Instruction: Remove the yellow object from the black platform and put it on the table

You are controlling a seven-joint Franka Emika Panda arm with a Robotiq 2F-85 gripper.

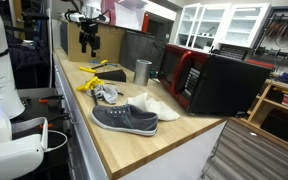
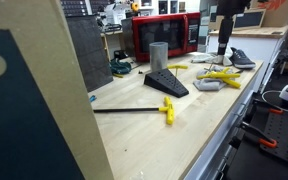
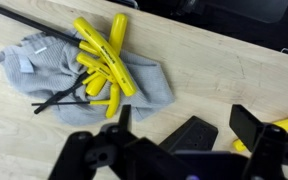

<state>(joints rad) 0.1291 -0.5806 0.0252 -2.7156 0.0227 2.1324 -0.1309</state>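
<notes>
The loose yellow T-handle key will stay lying on the table, and my gripper will close on the yellow object (image 1: 103, 63) (image 3: 192, 177) at the edge of the black platform.
The black wedge-shaped platform (image 3: 189, 135) lies on the wooden table and shows in both exterior views (image 2: 167, 83) (image 1: 110, 75). A small yellow object (image 3: 284, 125) lies at its edge, partly hidden by a finger; I cannot tell whether it rests on the platform. It also shows in both exterior views (image 2: 178, 67) (image 1: 95, 66). My gripper (image 3: 184, 125) is open and empty, hovering beside the platform, towards the bunch of hex keys. It is seen well above the table in both exterior views (image 1: 89, 42) (image 2: 222, 45).
A bunch of yellow-handled hex keys (image 3: 104, 60) lies on a grey cloth (image 3: 149, 85). A loose yellow T-handle key (image 2: 167, 110), a metal cup (image 2: 159, 55), a grey shoe (image 1: 124, 118) and a red-and-black microwave (image 1: 209, 80) stand on the table.
</notes>
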